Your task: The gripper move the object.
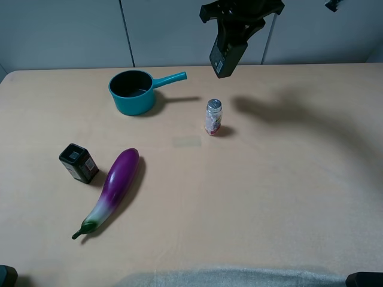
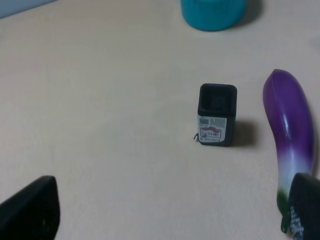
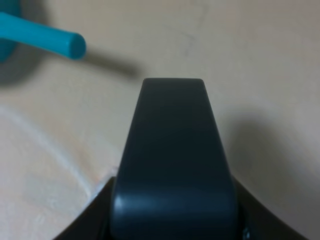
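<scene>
My right gripper is going to let go of the dark bottle between the teal pot's handle tip and the clear shaker (image 1: 198, 101) (image 3: 133, 76).
My right gripper (image 1: 240, 13) is at the back of the table, high above it, shut on the dark flat rectangular bottle (image 1: 226, 52). The bottle hangs tilted in the air, above and behind the clear shaker. In the right wrist view the bottle's dark body (image 3: 172, 165) fills the middle and hides most of the fingers. My left gripper (image 2: 167, 215) is open and empty, high over the table's front left. Its two fingertips (image 2: 30, 210) show at the picture's edges, short of the small black box.
A teal pot (image 1: 133, 91) with a long handle (image 3: 42, 35) stands at the back left. A clear silver-capped shaker (image 1: 213, 116) stands mid-table. A small black box (image 1: 78, 162) (image 2: 217, 115) and a purple eggplant (image 1: 114, 186) (image 2: 290, 130) lie at the left.
</scene>
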